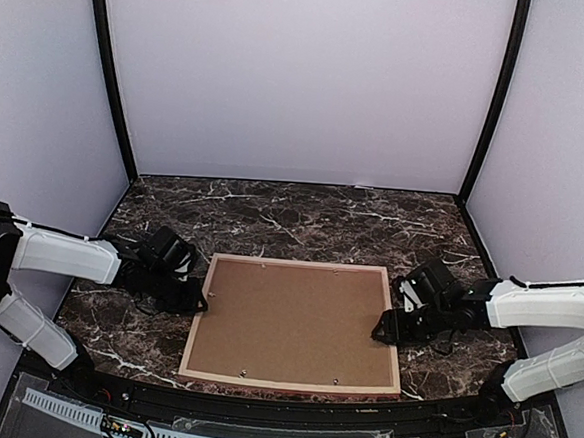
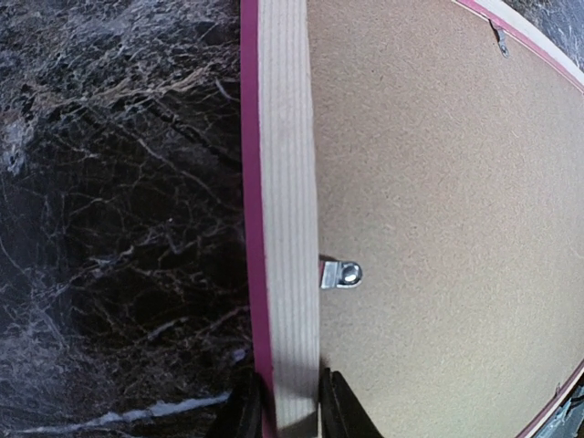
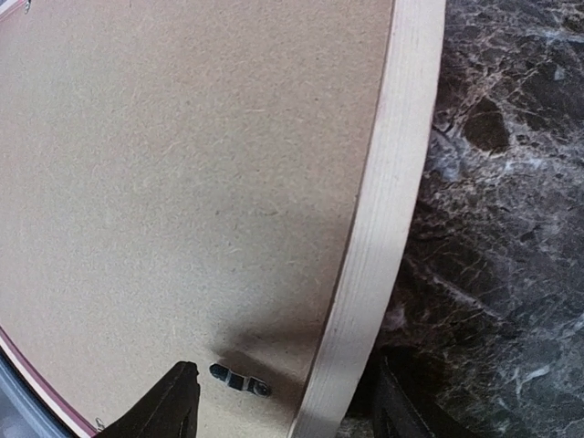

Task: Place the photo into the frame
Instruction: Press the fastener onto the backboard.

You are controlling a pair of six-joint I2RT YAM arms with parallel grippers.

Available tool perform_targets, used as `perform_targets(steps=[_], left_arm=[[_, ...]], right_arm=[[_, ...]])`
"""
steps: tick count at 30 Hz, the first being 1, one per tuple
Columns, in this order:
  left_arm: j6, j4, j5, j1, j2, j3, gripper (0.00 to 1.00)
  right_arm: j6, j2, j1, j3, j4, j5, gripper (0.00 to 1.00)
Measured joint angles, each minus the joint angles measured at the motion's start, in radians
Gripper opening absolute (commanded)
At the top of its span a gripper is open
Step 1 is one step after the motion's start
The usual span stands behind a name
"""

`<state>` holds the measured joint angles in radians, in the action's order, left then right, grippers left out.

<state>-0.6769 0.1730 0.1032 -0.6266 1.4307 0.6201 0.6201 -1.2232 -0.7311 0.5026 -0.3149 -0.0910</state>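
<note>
I can see the dark clip sitting apart from the frame's rail, so I will close my right gripper around both and push the clip's inner end (image 3: 218,371) toward the rail.
The frame (image 1: 197,323) lies face down at the front edge of the table, pale wood back up, with a thin pink edge showing in the left wrist view. A brown backing panel (image 1: 295,319) fills it. The photo is hidden. My left gripper (image 1: 202,298) is shut on the frame's left rail (image 2: 287,182), and its fingertips (image 2: 245,406) press both sides of the wood. My right gripper (image 1: 390,328) stands open astride the right rail (image 3: 383,228). One of its fingers (image 3: 173,401) hangs over the backing, the other over the marble outside, and neither touches the wood.
Small metal clips (image 2: 342,273) hold the backing panel (image 2: 438,228) along the rails, and a dark one (image 3: 239,380) lies by the right gripper (image 3: 287,401). Dark marble tabletop (image 1: 302,215) surrounds the frame. Pale walls close in the back and both sides.
</note>
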Motion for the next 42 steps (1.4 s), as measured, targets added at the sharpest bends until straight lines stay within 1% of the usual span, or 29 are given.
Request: perform_targets(steps=[12,26,34,39,42], left_arm=[[0.001,0.0,0.0,0.0,0.001,0.0,0.24],[0.002,0.0,0.0,0.0,0.002,0.0,0.24],[0.002,-0.004,0.0,0.0,0.003,0.0,0.24],[0.003,-0.005,0.0,0.0,0.005,0.0,0.24],[0.003,-0.006,0.001,0.0,0.006,0.0,0.24]], right_arm=[[-0.016,-0.05,-0.04,0.025,-0.012,0.036,0.62],[-0.071,-0.078,-0.047,0.05,-0.04,0.067,0.57],[-0.077,-0.098,-0.047,0.065,-0.044,0.101,0.48],[-0.041,-0.105,-0.047,0.074,-0.052,0.112,0.43],[-0.017,-0.107,-0.047,0.075,-0.051,0.114,0.42]])
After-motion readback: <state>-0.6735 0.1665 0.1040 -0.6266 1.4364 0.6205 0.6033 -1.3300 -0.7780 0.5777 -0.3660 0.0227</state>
